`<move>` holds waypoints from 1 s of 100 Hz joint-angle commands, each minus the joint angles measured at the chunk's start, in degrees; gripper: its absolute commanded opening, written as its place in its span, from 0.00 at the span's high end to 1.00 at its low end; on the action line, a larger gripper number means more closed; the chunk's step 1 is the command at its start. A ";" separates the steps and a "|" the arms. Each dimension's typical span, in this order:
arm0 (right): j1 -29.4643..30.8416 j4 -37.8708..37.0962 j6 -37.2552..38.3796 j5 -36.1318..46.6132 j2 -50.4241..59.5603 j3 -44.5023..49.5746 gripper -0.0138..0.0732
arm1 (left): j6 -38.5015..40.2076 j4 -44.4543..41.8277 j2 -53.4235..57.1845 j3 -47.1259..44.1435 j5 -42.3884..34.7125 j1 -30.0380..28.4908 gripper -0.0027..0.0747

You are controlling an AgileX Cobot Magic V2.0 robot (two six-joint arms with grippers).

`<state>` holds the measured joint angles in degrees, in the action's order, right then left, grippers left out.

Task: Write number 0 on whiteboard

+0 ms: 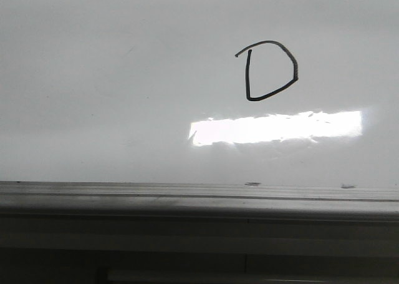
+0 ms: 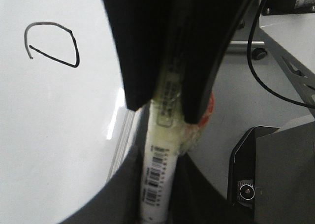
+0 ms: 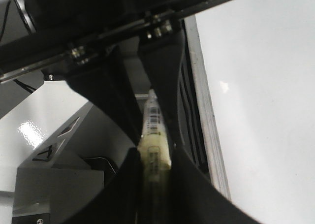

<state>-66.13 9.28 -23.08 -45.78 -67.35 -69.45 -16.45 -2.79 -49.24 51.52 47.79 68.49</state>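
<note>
Next, I set the marker down with my left gripper on the blank whiteboard (image 1: 120,35), next to the open corner of the black loop.
The whiteboard (image 1: 93,78) fills the front view, glossy white, with its grey frame strip (image 1: 187,193) along the near edge. The number 0 (image 1: 271,72) is a thin black D-shaped loop at the upper right; it also shows in the left wrist view (image 2: 51,44). No gripper shows in the front view. Beside the board's edge, my left gripper (image 2: 160,170) is shut on the white barcoded barrel of a marker (image 2: 158,184). My right gripper (image 3: 155,157) is shut on the same marker's (image 3: 152,120) yellowish taped end. The two grippers face each other along it.
A bright rectangular light glare (image 1: 274,127) lies below the loop. Off the board's edge are a grey surface, a black cable (image 2: 256,71), a black box (image 2: 246,184), a caster wheel (image 2: 258,52) and a grey metal bracket (image 3: 49,150).
</note>
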 commanded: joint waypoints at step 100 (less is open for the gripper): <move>9.57 -18.56 22.24 4.08 28.52 17.16 0.90 | 50.89 -19.82 -16.90 -9.05 -42.97 -27.49 0.99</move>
<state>-56.96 -8.10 -1.55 -46.34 -39.11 -51.64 33.72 -22.42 -64.93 40.84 10.70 41.08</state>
